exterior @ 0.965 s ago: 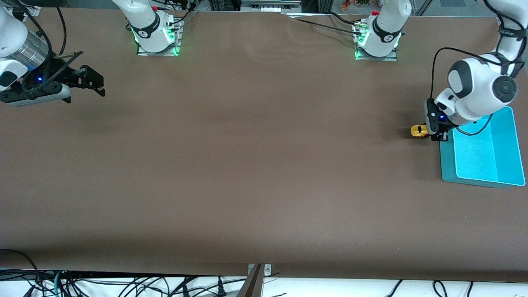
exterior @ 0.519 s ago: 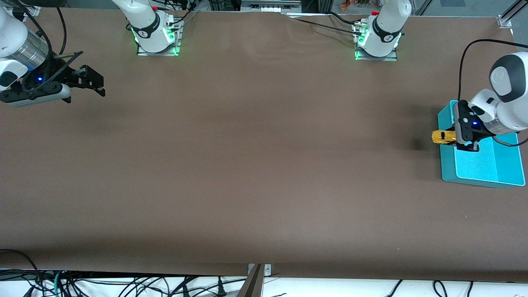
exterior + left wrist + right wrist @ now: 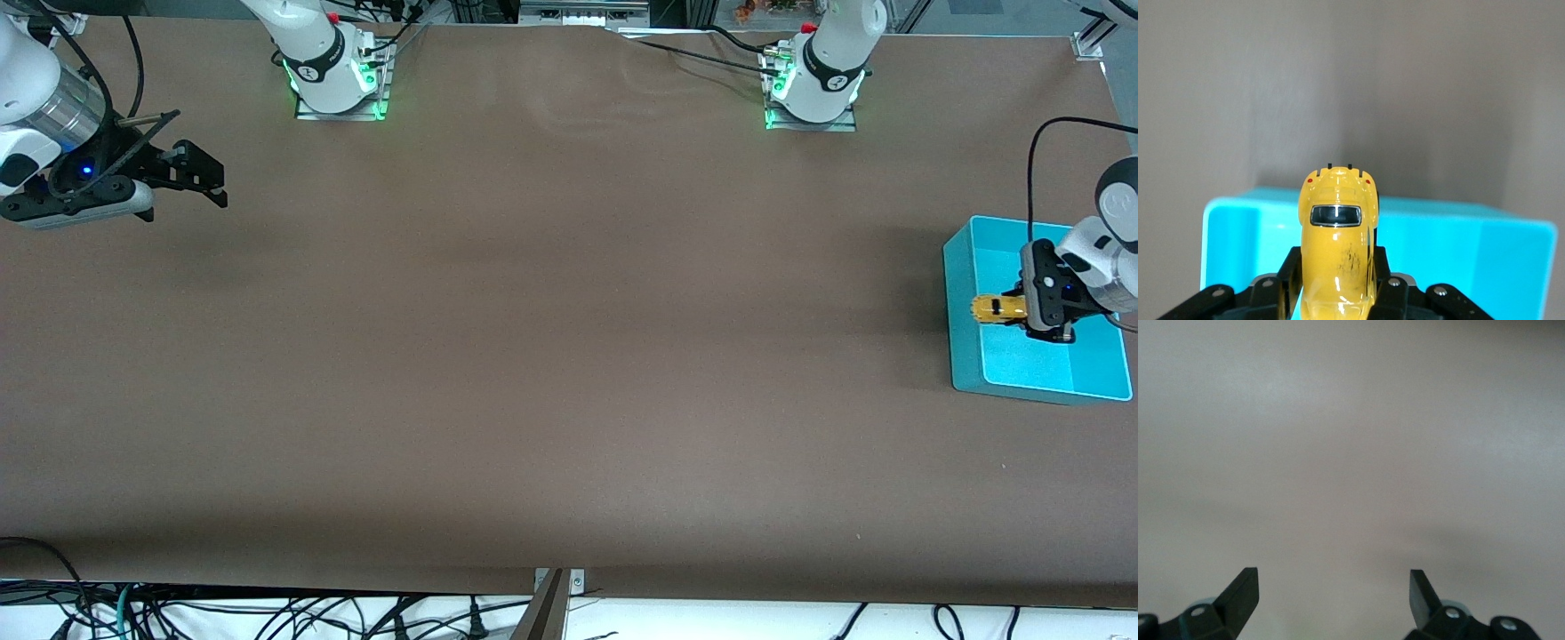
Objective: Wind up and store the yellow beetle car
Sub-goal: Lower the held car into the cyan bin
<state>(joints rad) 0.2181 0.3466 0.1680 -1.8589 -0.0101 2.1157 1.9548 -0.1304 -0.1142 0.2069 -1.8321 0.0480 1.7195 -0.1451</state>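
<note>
Next, my left gripper puts the yellow beetle car down on the turquoise bin's bottom beside the bin's side (image 3: 1001, 313) (image 3: 1378, 263) that faces the middle of the table.
The yellow beetle car (image 3: 997, 308) is held in my left gripper (image 3: 1022, 310), which is shut on it and holds it in the air over the turquoise bin (image 3: 965, 356) at the left arm's end of the table. In the left wrist view the car (image 3: 1338, 240) sticks out between the black fingers (image 3: 1290, 277), with the bin (image 3: 1238, 233) below it. My right gripper (image 3: 200, 178) is open and empty, and waits over the table at the right arm's end; its fingers (image 3: 1238, 593) show only bare table between them.
The brown table (image 3: 551, 338) is bare apart from the bin. The two arm bases (image 3: 338, 76) (image 3: 813, 84) stand along the edge farthest from the front camera. Cables hang below the edge nearest that camera.
My left gripper has lifted the car from the table beside the bin and carried it over the bin. The right arm has not moved.
</note>
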